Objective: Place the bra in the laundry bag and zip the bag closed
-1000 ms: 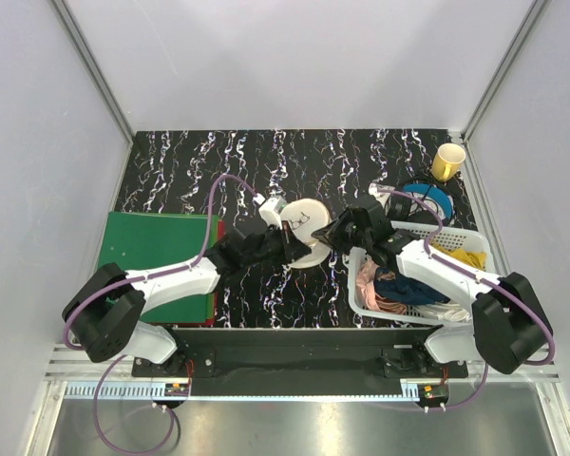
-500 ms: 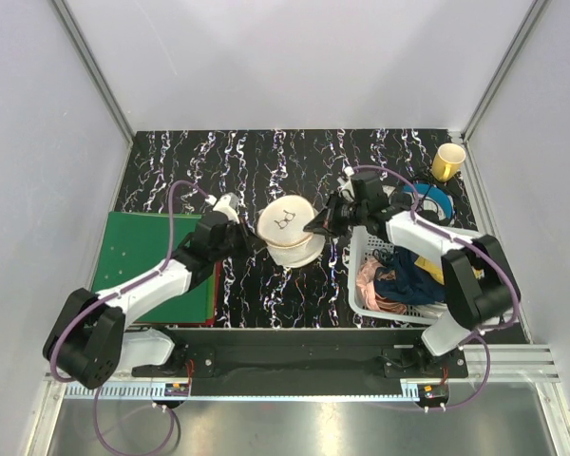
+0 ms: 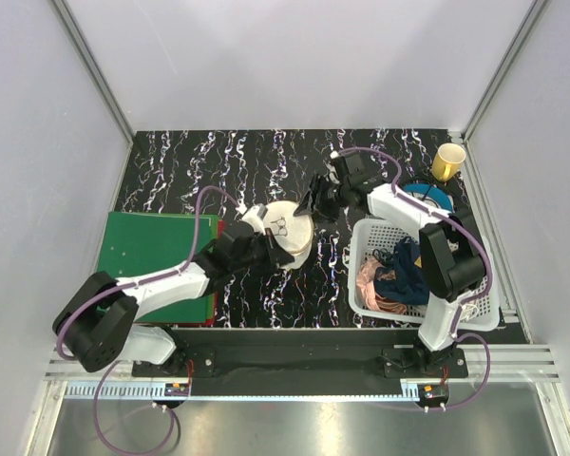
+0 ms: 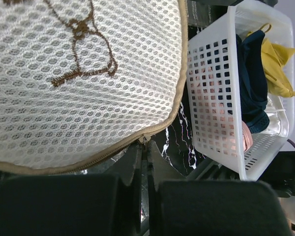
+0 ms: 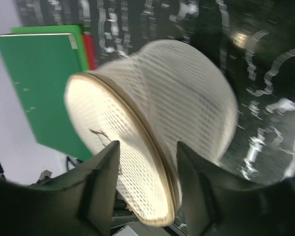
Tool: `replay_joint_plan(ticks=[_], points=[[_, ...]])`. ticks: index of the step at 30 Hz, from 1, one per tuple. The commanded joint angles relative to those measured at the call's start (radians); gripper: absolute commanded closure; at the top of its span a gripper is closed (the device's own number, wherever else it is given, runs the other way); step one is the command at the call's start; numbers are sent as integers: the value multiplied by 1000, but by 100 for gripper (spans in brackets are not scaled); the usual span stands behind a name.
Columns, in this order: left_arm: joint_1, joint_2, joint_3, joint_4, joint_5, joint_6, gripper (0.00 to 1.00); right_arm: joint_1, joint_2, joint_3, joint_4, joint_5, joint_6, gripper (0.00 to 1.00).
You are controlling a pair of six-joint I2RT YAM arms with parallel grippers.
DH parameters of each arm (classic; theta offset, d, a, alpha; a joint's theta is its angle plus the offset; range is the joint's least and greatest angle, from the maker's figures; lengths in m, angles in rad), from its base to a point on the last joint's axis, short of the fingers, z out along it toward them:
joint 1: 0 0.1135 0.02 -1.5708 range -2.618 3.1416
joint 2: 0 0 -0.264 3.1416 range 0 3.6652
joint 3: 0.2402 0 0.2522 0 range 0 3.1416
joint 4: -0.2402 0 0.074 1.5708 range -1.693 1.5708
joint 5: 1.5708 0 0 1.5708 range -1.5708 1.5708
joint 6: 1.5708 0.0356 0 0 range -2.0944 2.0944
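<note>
My right gripper hovers at the bag's far side, away from the zipper pull, so it should grab the rim (image 4: pixel 168 119) beside the pull before my left gripper zips.
The laundry bag (image 3: pixel 289 230), a round cream mesh pouch with a dark glasses-like mark, lies tilted on the black marbled table. Its mesh (image 4: pixel 73 78) fills the left wrist view, with the tan zipper running along its edge. My left gripper (image 4: pixel 145 145) is shut on the small zipper pull (image 4: pixel 145 138) at the bag's near edge. My right gripper (image 3: pixel 314 202) hangs open just behind the bag's far right side. In the right wrist view the bag (image 5: pixel 152 123) shows between the spread fingers (image 5: pixel 101 172) without touching them. The bra is hidden.
A white lattice basket (image 3: pixel 423 320) with pink, navy and yellow clothes stands at the right, close to the bag. A green folder (image 3: pixel 152 252) lies at the left under my left arm. A yellow cup (image 3: pixel 447 161) and a blue tape roll (image 3: pixel 427 198) sit at the back right.
My right gripper has opened, let go of the bag and drawn back toward the far side. The left gripper stayed shut and moved round the bag's near edge; the bag tilted.
</note>
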State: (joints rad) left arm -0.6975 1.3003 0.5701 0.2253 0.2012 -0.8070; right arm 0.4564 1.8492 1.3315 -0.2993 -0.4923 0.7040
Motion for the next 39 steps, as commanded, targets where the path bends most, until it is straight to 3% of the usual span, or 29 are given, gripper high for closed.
replay_joint_plan(ticks=[1, 4, 9, 17, 21, 25, 27, 31, 32, 34, 39], points=[[-16, 53, 53, 132, 27, -55, 100, 14, -109, -21, -156, 243, -63, 31], [-17, 59, 56, 141, 20, -55, 100, 14, -203, -63, -220, 342, -98, 18], [-25, 71, 63, 146, 30, -58, 100, 14, -347, -155, -238, 336, -63, 16], [-34, 83, 71, 164, 27, -69, 100, 102, -444, -416, 170, 232, 284, 22], [-40, 82, 77, 160, 26, -67, 100, 137, -410, -452, 258, 254, 344, 31], [-45, 83, 79, 157, 26, -63, 100, 146, -384, -482, 290, 271, 362, 52], [-45, 83, 76, 157, 27, -60, 100, 146, -369, -483, 322, 281, 365, 56], [-43, 79, 74, 126, 20, -38, 100, 146, -360, -471, 318, 290, 353, 87], [-36, 64, 74, 106, 3, -28, 100, 145, -372, -471, 316, 294, 350, 99], [-13, 45, 73, 27, -38, 1, 100, 137, -383, -471, 305, 308, 325, 100], [174, -44, 21, -90, -80, 43, 100, 53, -390, -479, 259, 210, 238, 100]])
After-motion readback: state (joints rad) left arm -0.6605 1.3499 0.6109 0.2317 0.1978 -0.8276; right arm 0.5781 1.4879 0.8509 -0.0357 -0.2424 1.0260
